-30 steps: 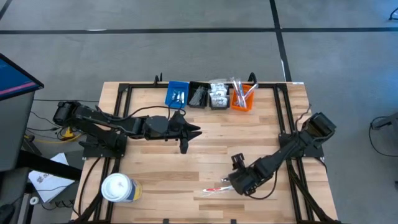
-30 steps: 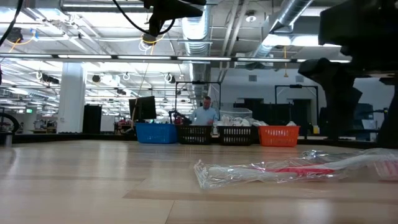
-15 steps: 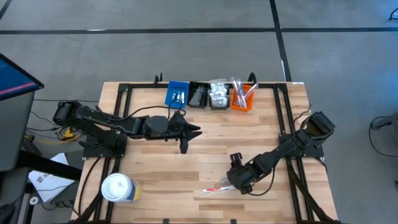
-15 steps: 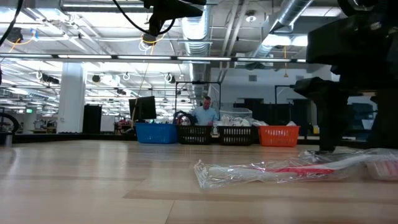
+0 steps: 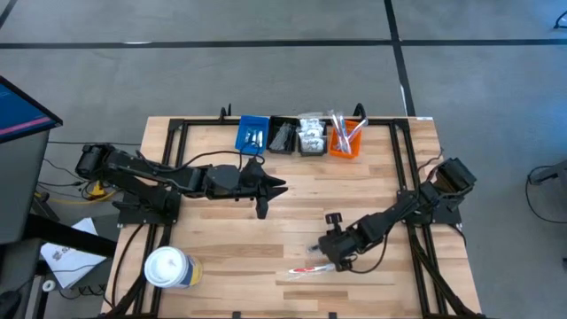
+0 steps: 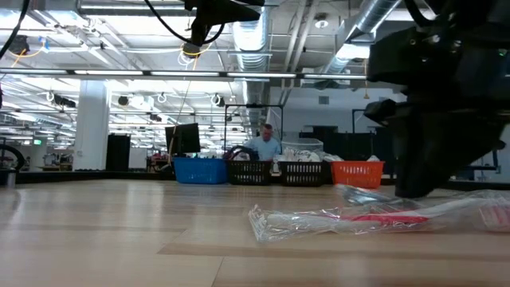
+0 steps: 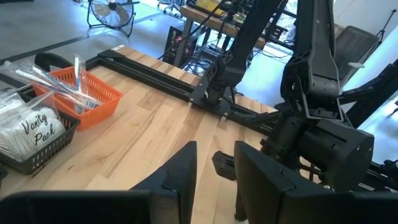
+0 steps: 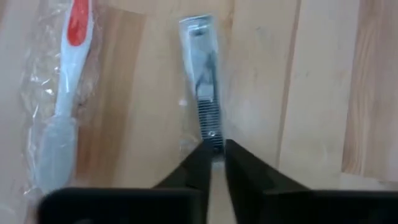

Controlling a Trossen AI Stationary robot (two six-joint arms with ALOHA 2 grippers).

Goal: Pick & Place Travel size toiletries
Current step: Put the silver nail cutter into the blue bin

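Observation:
The fingers of the robot's right gripper sit too shallow at the nail cutter's end, so that gripper should open, reach farther along and clasp the ridged part (image 8: 210,116) before it lifts.
A slim silver nail cutter in a clear sachet (image 8: 204,87) lies on the wooden table, with my right gripper (image 8: 214,155) shut on its end. Beside it lies a red-and-white toothbrush in clear wrap (image 8: 62,93), which shows at the table's near side in the high view (image 5: 306,268) and in the low view (image 6: 358,219). My right gripper (image 5: 326,252) stands just beyond the toothbrush. My left gripper (image 5: 276,188) hovers over the table's middle, its fingers (image 7: 214,165) apart with nothing between them. My right gripper pinches one end of the nail cutter's sachet (image 8: 212,138) between its two fingertips. The fingers slant down from above to the nail cutter's end. The rest of the sachet lies flat on the table beyond the fingers.
Along the far edge stand a blue bin (image 5: 252,134), a black bin (image 5: 283,136), a black bin of white packs (image 5: 311,135) and an orange bin of wrapped sticks (image 5: 345,137). A white tub (image 5: 167,268) stands at the near left. Black frame rails (image 5: 403,168) border the table.
My right gripper has gone toward the table's left edge and sunk closer to the tabletop, coming down beside the wrapped toothbrush, which has stayed where it lay.

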